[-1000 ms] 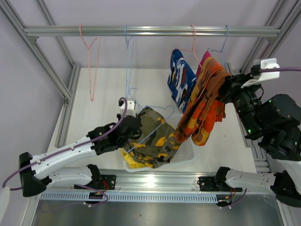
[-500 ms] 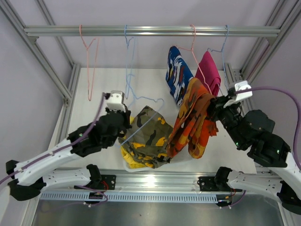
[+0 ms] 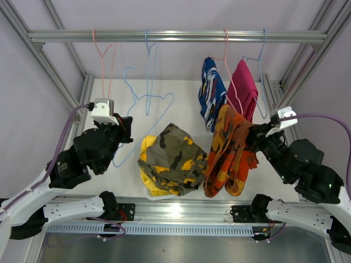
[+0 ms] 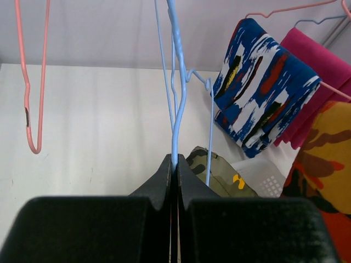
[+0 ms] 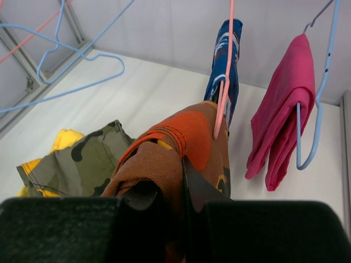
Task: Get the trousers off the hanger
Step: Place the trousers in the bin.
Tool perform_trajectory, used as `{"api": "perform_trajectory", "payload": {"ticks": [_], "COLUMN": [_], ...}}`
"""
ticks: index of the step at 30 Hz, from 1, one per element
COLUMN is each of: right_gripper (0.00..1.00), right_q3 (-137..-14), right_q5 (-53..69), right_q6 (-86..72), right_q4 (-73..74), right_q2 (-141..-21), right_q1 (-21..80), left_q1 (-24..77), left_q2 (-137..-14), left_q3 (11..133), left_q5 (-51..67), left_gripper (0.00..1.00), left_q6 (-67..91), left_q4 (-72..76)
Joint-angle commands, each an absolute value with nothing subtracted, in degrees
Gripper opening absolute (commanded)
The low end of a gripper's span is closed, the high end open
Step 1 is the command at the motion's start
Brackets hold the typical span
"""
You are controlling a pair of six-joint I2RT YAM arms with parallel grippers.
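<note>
My right gripper is going to let go of the orange-black trousers on top of the camouflage trousers (image 3: pixel 180 164) (image 5: pixel 82 164), over the pale plastic basket.
My left gripper (image 3: pixel 126 127) is shut on the wire of an empty light-blue hanger (image 3: pixel 147 101), which is off the top rail; in the left wrist view the wire (image 4: pixel 176 109) rises straight out of the closed jaws (image 4: pixel 175 163). The camouflage trousers (image 3: pixel 174 159) lie on the yellow trousers (image 3: pixel 146 149) below. My right gripper (image 3: pixel 251 137) is shut on the orange-black trousers (image 3: pixel 229 153), which dangle from it. The blue-white-red trousers (image 3: pixel 211 93) hang on a pink hanger (image 5: pixel 225 82). Beside them the magenta trousers (image 3: pixel 244 87) hang on a blue hanger (image 5: pixel 318 109).
An empty pink hanger (image 3: pixel 104 66) hangs at the rail's left end. A pale plastic basket (image 4: pixel 267 178) shows under the pile of trousers. Metal frame posts (image 3: pixel 55 71) run along both sides of the white table (image 3: pixel 186 104).
My left arm drew back to the left and upward, carrying the blue hanger off the camouflage trousers. My right gripper came down and forward with the orange-black trousers, away from the hanging pair.
</note>
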State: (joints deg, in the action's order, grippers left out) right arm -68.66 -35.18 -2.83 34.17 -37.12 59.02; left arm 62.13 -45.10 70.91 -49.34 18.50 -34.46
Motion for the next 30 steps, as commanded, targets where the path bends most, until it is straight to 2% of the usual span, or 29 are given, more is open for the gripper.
{"api": "perform_trajectory", "payload": {"ticks": [1,7,14,24,25,27,28,30], "right_gripper": [0.00,0.00,0.00,0.00,0.14,0.29,0.51,0.64], "right_q3": [-72.6,-67.5,-62.5,-67.5,-67.9,-68.6,-68.7,-68.9], "right_q5": [-33.8,-29.5,-25.3,-26.5,-26.5,-26.9,-26.9,-26.8], "right_q6": [-4.0,-6.1,-8.3,-8.4,-8.9,-9.5,-10.4,-11.4], "right_q4": [26.8,20.4,9.8,-1.1,-1.2,-1.0,-0.8,-0.2], "right_q2": [-36.5,-40.9,-52.6,-75.6,-78.4,-80.8,-82.6,-83.6], "right_q1": [59.0,59.1,61.9,71.2,71.6,72.8,72.9,73.6], "left_q1": [62.5,62.5,62.4,62.4,62.4,62.5,62.5,62.5], "left_q2": [-45.0,-44.2,-41.5,-38.3,-37.8,-37.4,-37.0,-36.6], "left_q3": [70.3,69.6,69.6,69.6,69.5,69.1,68.6,68.2], "left_q5": [-50.1,-50.3,-51.8,-52.3,-52.3,-52.2,-52.2,-52.1], "left_gripper": [0.00,0.00,0.00,0.00,0.00,0.00,0.00,0.00], "left_q6": [17.0,16.6,14.3,12.2,12.2,12.2,12.1,12.1], "left_q4": [-34.5,-34.1,-33.0,-31.9,-31.8,-31.7,-31.6,-31.6]}}
